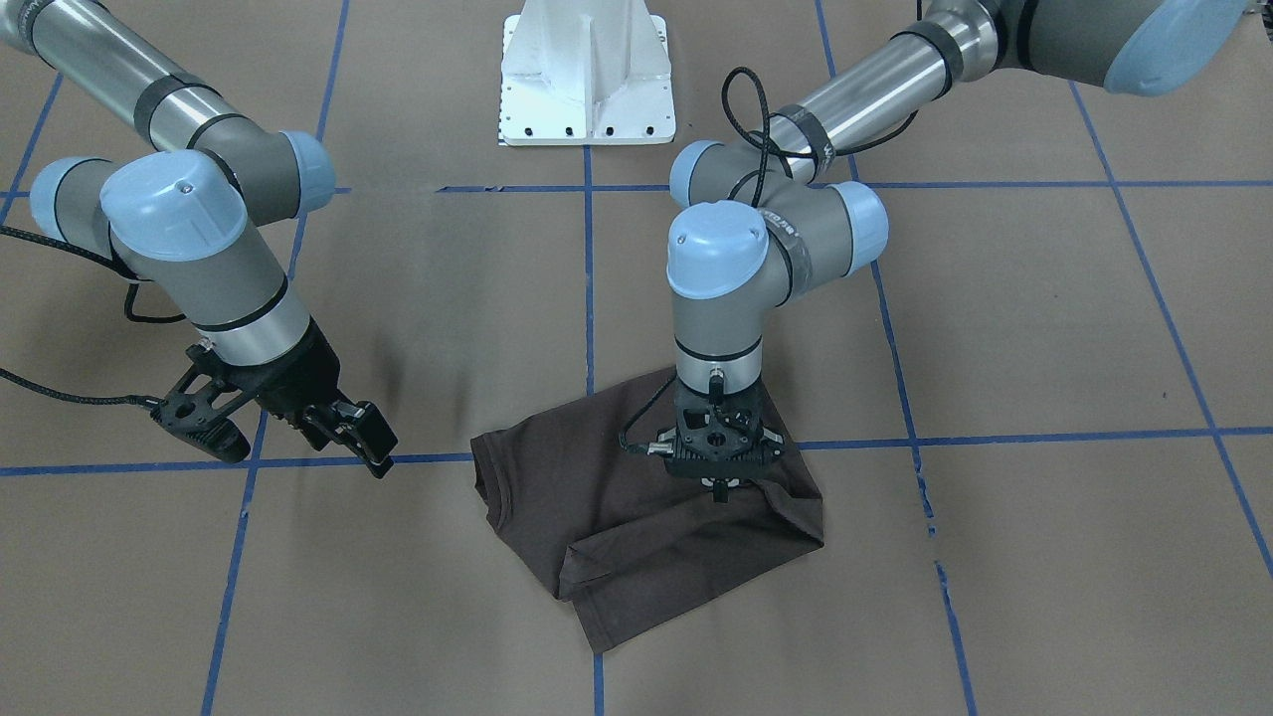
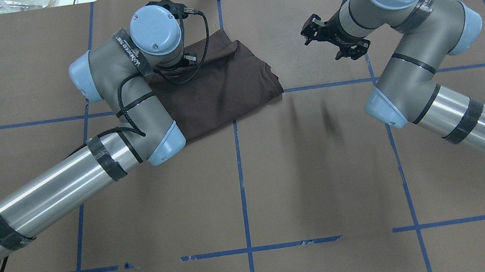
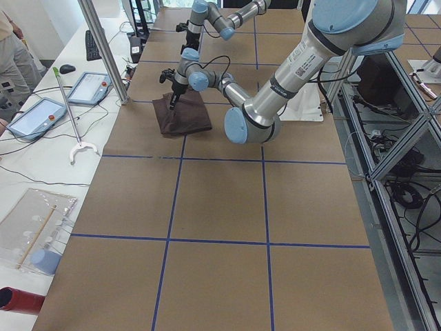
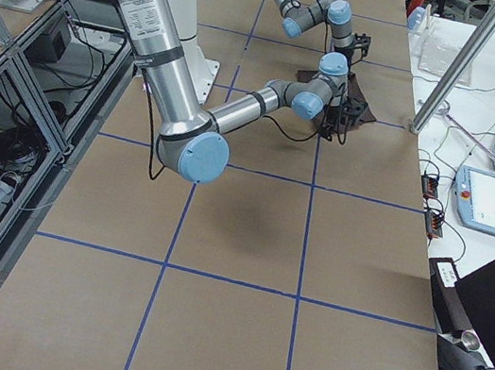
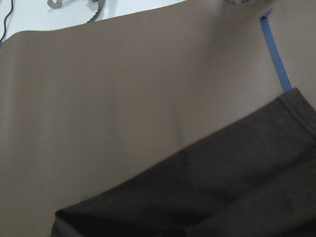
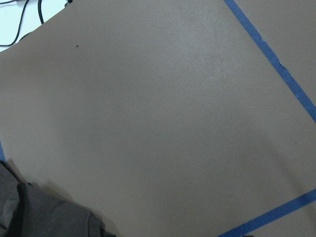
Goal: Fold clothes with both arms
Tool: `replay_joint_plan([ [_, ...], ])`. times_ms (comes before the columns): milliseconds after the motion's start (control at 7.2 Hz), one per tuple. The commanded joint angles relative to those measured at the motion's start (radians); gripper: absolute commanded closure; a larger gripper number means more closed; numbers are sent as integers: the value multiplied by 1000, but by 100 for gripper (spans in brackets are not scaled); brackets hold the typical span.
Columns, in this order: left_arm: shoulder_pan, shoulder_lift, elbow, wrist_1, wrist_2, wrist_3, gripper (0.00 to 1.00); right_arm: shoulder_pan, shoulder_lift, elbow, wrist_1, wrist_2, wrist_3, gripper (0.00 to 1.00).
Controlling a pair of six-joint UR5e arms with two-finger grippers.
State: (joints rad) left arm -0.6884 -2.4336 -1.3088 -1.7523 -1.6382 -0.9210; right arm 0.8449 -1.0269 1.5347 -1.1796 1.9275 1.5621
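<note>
The robot's left gripper needs to sweep the T-shirt's upper layer outward over the exposed lower layer with its fingers closed, to just inside its outer edge (image 1: 749,561).
The clothes are one dark brown T-shirt (image 1: 636,542), lying folded into a rough square on the brown table, also seen from overhead (image 2: 226,86). My left gripper (image 1: 718,487) points down at a slant onto its upper layer near one edge. Its fingers are close together and creases in the cloth run toward them, so it is shut on the shirt. The left wrist view shows shirt fabric (image 5: 222,187) and table. My right gripper (image 1: 298,447) hangs open above bare table beside the shirt, touching nothing; overhead it appears as the right gripper (image 2: 331,42).
The white pedestal base (image 1: 587,89) stands at the robot's side of the table. Blue tape lines (image 1: 589,298) grid the brown surface. A side bench carries tablets (image 3: 41,117) and a metal pole (image 3: 103,48); a person (image 3: 10,48) stands there.
</note>
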Motion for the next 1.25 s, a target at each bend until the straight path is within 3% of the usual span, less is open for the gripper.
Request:
replay_joint_plan([
  [0,44,74,-135,89,-25,16,100,0,1,-1,0,-1,-1,11],
  [416,72,53,-47,67,-19,43,100,-1,1,-1,-2,-2,1,9],
  [694,57,47,32,-40,-15,54,100,-1,-1,1,-3,-2,3,8],
  [1111,-86,-101,306,-183,-14,144,100,0,-5,9,-3,-4,7,6],
])
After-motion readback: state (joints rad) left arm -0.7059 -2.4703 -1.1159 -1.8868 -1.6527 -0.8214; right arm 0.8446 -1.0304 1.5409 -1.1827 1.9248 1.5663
